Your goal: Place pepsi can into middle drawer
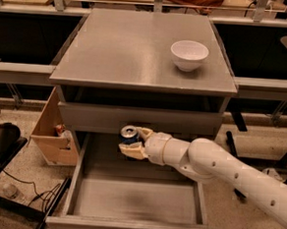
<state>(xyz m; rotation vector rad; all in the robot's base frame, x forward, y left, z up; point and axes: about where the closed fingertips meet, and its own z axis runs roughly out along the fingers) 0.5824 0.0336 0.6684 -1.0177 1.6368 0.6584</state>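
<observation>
Next, I let go of the pepsi can with my gripper on the middle drawer's bottom [114, 186], halfway along, toward the side of the cardboard box.
The pepsi can [129, 135], dark blue with a silver top, is held upright in my gripper [133, 142]. The cream fingers [133, 152] are shut around its body. The can hangs above the back part of the open middle drawer [135, 202], a wide grey tray pulled out toward the camera. It sits just below the upper grey drawer front [140, 120]. My white arm [228, 174] reaches in from the lower right.
A white bowl [189, 54] stands on the grey cabinet top [118, 50] at the right. A cardboard box [53, 130] with items sits on the floor left of the cabinet. Cables and a dark bag lie at the lower left.
</observation>
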